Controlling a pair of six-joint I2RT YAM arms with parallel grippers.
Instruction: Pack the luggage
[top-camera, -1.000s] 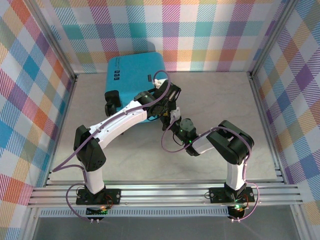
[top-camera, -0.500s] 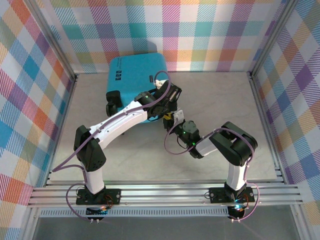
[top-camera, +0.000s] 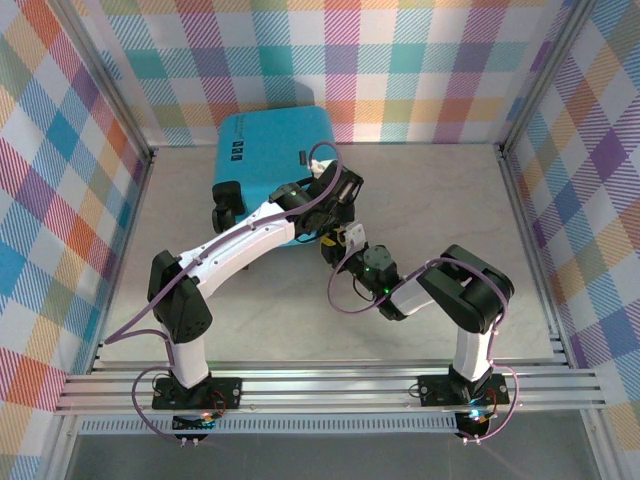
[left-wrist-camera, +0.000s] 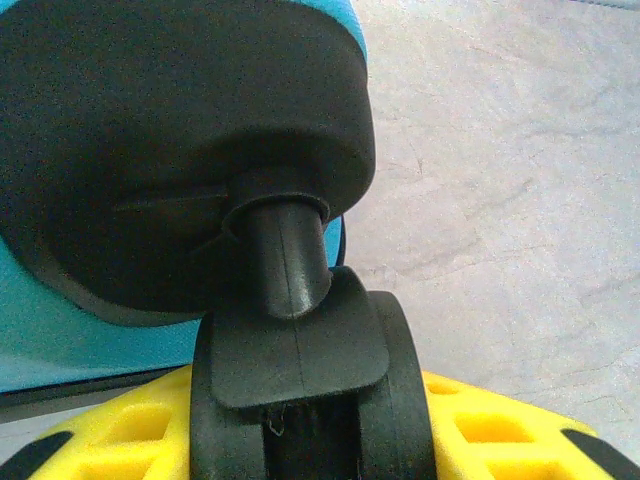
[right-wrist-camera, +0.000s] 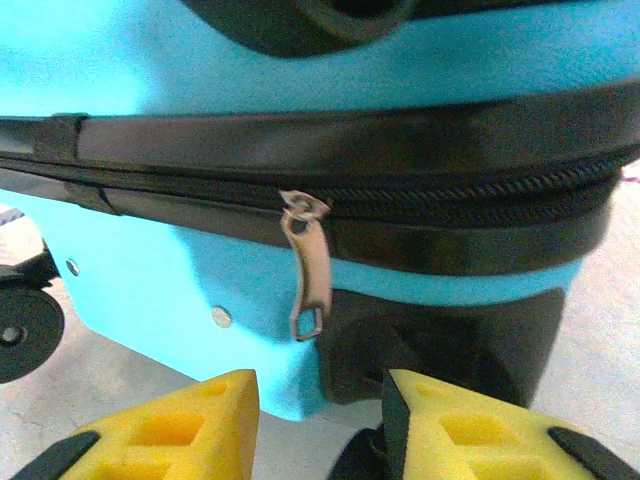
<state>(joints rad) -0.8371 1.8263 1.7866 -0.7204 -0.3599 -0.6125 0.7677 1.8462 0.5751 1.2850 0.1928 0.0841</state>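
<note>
The metal zipper pull is hanging free above the open fingers of my right gripper, so next I move up and pinch the zipper pull's loose end (right-wrist-camera: 308, 320) before pulling the zipper along.
The turquoise luggage (top-camera: 265, 150) lies closed at the back of the table, left of centre. My left gripper (top-camera: 335, 203) is at its near right corner, shut on a black wheel (left-wrist-camera: 395, 350) of the luggage (left-wrist-camera: 40, 330), which sits between the yellow fingers (left-wrist-camera: 500, 430). My right gripper (top-camera: 337, 243) is just in front of the same corner, open. In the right wrist view the metal zipper pull (right-wrist-camera: 308, 275) hangs free from the black zipper band (right-wrist-camera: 420, 190) of the luggage (right-wrist-camera: 150, 270), above the gap of my right gripper (right-wrist-camera: 320, 420).
Another black wheel (top-camera: 224, 208) stands at the luggage's near left corner and also appears as a wheel (right-wrist-camera: 25, 325) in the right wrist view. Plaid walls and metal rails (top-camera: 520, 200) enclose the beige table (top-camera: 430, 200). Both arms crowd the centre.
My right gripper has opened and let go of the zipper pull, which now hangs loose. It shifted slightly near the corner. The left arm has stayed on the wheel.
</note>
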